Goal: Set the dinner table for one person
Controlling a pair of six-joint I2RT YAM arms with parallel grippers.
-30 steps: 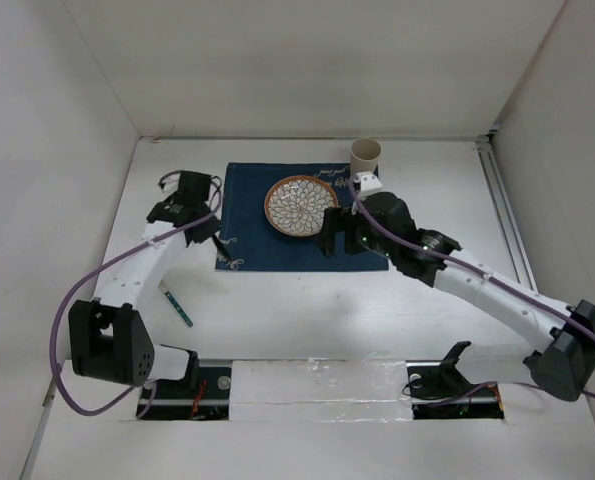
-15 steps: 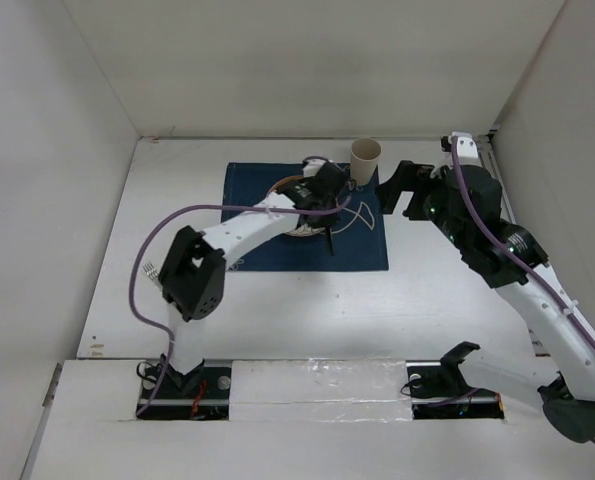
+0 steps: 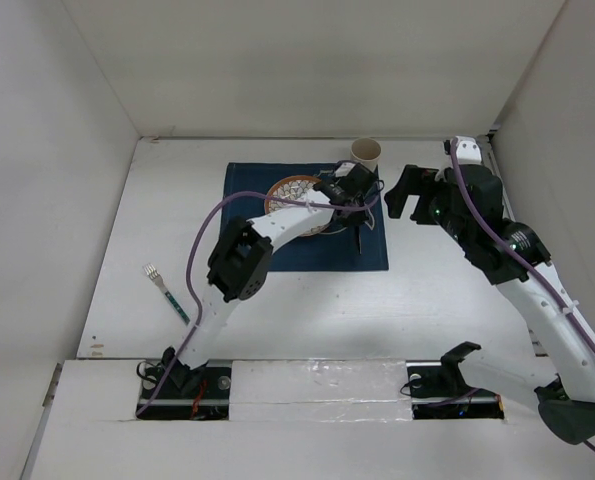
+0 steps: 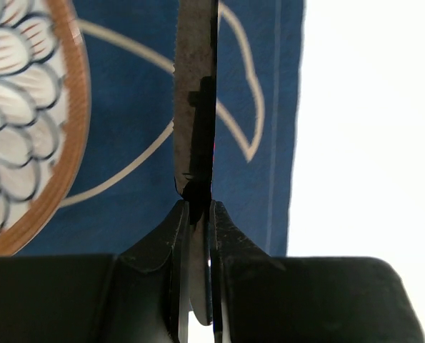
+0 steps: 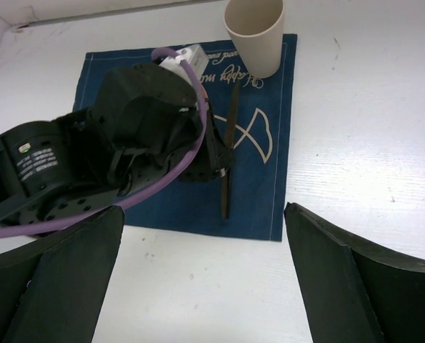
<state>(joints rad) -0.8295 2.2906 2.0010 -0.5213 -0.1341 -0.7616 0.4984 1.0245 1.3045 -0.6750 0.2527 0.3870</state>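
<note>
My left gripper needs to release the serrated table knife on the placemat (image 3: 365,222) (image 4: 218,119) between the patterned plate and the placemat's side hem.
My left gripper (image 3: 358,214) is shut on a serrated table knife (image 4: 195,107), which it grips near the middle. The knife (image 5: 226,168) is over the right part of the dark blue placemat (image 3: 247,215), just right of the patterned plate (image 3: 295,190). I cannot tell whether the blade touches the cloth. A beige cup (image 3: 366,152) stands at the placemat's far right corner. A fork (image 3: 167,291) lies on the white dinner table (image 3: 307,305) at the left. My right gripper (image 3: 409,194) hangs open and holds nothing, to the right of the placemat and above the table.
The plate (image 4: 19,128) lies close to the left of the blade, and the placemat's right hem (image 4: 283,143) close to its right. The cup (image 5: 255,32) stands just beyond the knife tip. White walls enclose the table on three sides.
My left arm swung from the placemat's left side across the plate to its right side with the knife. My right arm drew back from over the placemat to the right.
</note>
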